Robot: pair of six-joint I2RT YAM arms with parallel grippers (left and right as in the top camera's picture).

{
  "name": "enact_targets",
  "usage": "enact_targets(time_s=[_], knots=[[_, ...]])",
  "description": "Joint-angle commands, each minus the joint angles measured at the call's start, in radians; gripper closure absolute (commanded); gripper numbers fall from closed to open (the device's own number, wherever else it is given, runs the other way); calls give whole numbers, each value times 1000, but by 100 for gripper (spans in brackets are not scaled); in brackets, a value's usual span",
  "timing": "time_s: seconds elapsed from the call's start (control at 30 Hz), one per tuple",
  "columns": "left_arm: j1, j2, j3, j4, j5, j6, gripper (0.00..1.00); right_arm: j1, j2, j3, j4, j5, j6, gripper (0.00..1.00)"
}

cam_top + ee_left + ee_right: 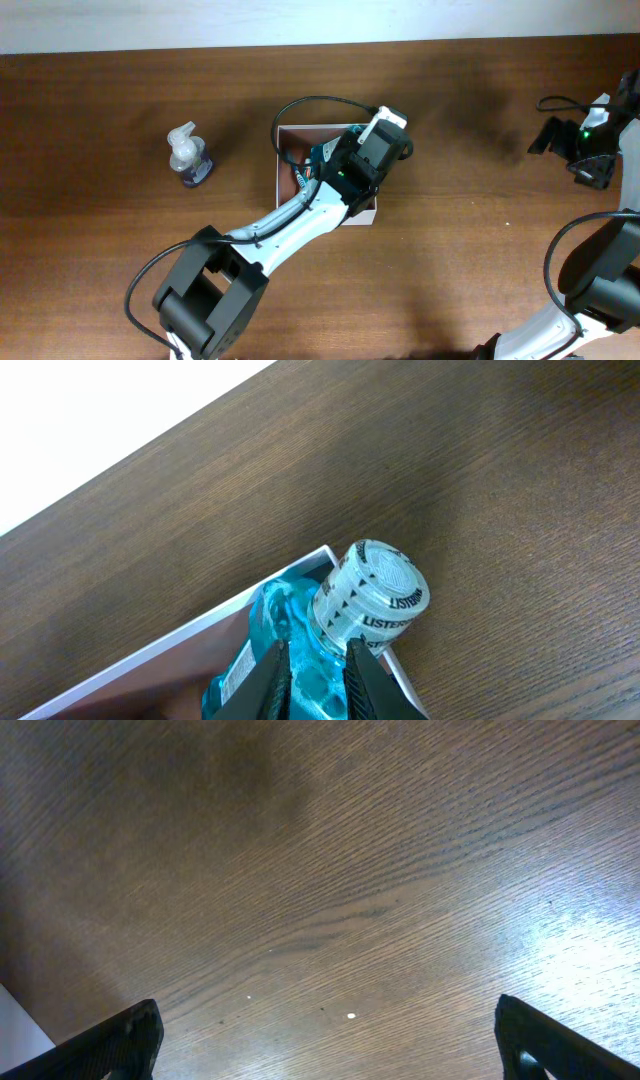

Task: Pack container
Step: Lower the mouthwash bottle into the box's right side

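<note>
The blue bottle's cap sticks past the container's side at the corner, so I should open my left gripper, grip the bottle nearer its cap (318,626) and lift it clear.
The container (286,150) is a square shallow box with thin white walls and a pinkish-brown inside, at the table's middle. Its white wall also shows in the left wrist view (200,622). My left gripper (318,675) is shut on a blue mouthwash bottle (285,615) with a clear sealed cap. The bottle's body is over the container's inside and its cap reaches past the corner wall. In the overhead view the left gripper (345,165) hides most of the bottle (322,152). My right gripper (325,1040) is open and empty over bare table at the far right (548,135).
A small bottle of purple liquid with a clear pump top (187,155) stands on the wooden table left of the container. The table's far edge runs along the top of the overhead view.
</note>
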State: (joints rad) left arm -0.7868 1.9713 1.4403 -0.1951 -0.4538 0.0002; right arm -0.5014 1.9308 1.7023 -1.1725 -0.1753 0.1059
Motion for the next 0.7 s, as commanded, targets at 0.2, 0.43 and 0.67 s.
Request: enact_targets(time_s=[0.2,0.43,0.67], knots=[[4,3,48,12,-16,-2,32,5,-5,-3,3,2,8,1],[5,12,48,64,-15,129,26,5,-5,-3,3,3,8,1],[5,41,48,77,-3,190,26,5,-5,-3,3,3,8,1]])
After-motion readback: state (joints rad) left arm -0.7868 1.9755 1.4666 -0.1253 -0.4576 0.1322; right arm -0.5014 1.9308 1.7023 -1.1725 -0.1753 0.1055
